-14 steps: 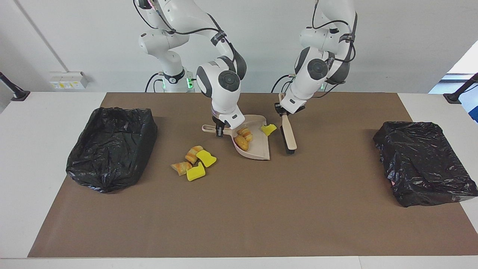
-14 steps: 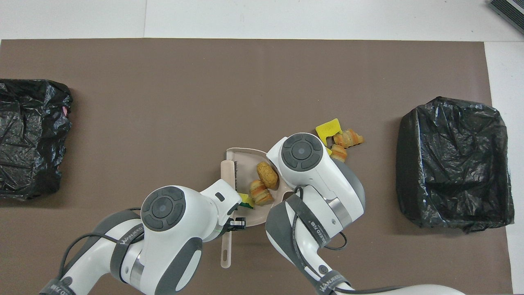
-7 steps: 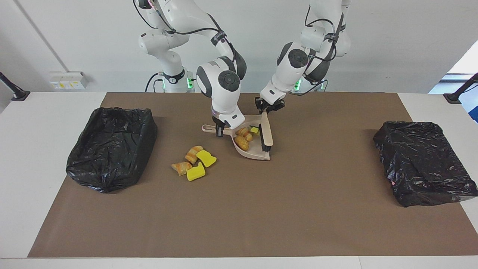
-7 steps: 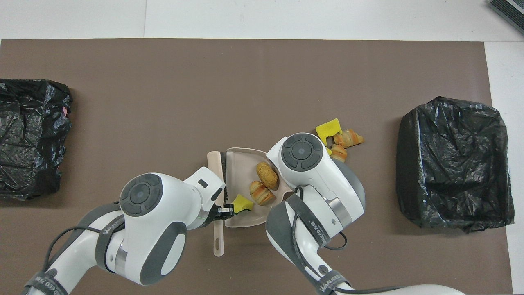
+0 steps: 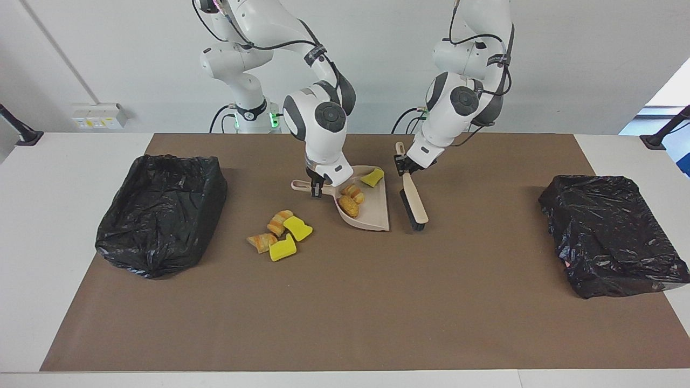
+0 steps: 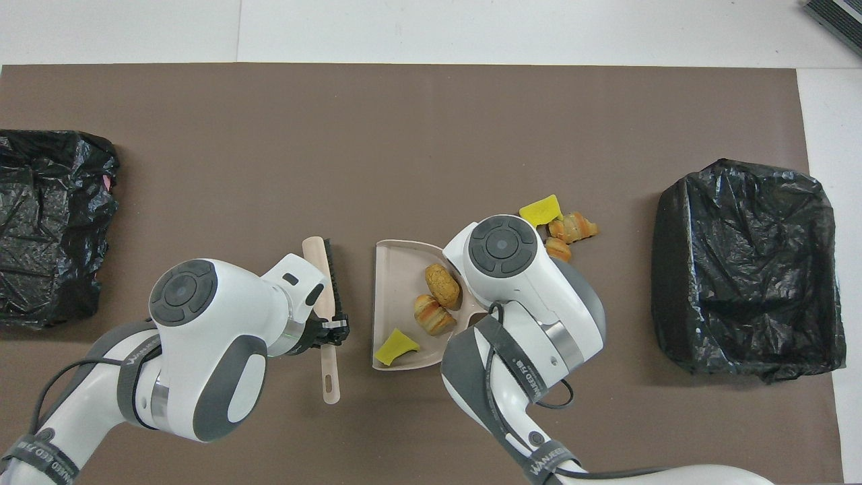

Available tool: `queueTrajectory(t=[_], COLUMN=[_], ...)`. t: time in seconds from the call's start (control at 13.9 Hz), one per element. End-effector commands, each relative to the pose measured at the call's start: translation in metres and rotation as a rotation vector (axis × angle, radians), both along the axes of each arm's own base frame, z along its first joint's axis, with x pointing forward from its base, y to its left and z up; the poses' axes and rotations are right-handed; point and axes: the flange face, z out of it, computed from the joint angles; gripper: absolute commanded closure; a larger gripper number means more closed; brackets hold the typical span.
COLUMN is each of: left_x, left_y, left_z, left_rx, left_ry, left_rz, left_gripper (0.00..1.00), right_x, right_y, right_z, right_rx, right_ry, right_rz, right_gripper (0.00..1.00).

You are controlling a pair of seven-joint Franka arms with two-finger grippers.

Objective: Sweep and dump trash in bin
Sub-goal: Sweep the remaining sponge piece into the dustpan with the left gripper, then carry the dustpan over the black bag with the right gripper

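Next, my left hand releases the brush on the bare brown mat [image 6: 380, 395] by the beige dustpan's near corner.
My right gripper [image 5: 318, 189] is shut on the handle of the beige dustpan [image 5: 375, 215], which lies flat on the brown mat; the arm's wrist hides the gripper in the overhead view. In the pan [image 6: 390, 269] lie two tan bread lumps [image 6: 441, 285] and one yellow sponge bit [image 6: 396, 345]. My left gripper [image 5: 402, 166] is shut on the handle of the brush [image 5: 414, 200], held beside the pan toward the left arm's end, apart from it, bristle end low by the mat. More trash [image 5: 280, 234], two yellow bits and two bread lumps, lies on the mat beside the pan toward the right arm's end.
Two bins lined with black bags stand on the mat: one [image 5: 161, 210] at the right arm's end and one [image 5: 609, 234] at the left arm's end. The mat [image 5: 345, 312] runs on farther from the robots than the pan.
The left gripper swept the brush across the pan's mouth, pushing the yellow bit into the pan, then drew the brush back out toward the left arm's end. The pan stayed put.
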Motion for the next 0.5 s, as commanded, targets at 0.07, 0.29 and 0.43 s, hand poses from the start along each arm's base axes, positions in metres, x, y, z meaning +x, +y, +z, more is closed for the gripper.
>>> queueTrajectory(t=[0.07, 0.29, 0.43], left_x=[-0.001, -0.01, -0.025], left_y=[0.021, 0.015, -0.006], left_z=[-0.001, -0.001, -0.002], left_rx=[0.086, 0.108, 0.123], left_ry=[0.035, 0.032, 0.025], left_rz=[-0.042, -0.066, -0.066], left_gripper=[1.0, 1.0, 1.0], right_x=[0.012, 0.022, 0.03], right_y=[-0.035, -0.074, -0.102], right_z=[0.03, 0.066, 0.091], right_rx=[0.001, 0.01, 0.013], right_ry=[-0.018, -0.041, -0.053], right_rz=[-0.044, -0.106, -0.155], right_gripper=[1.0, 1.0, 1.0])
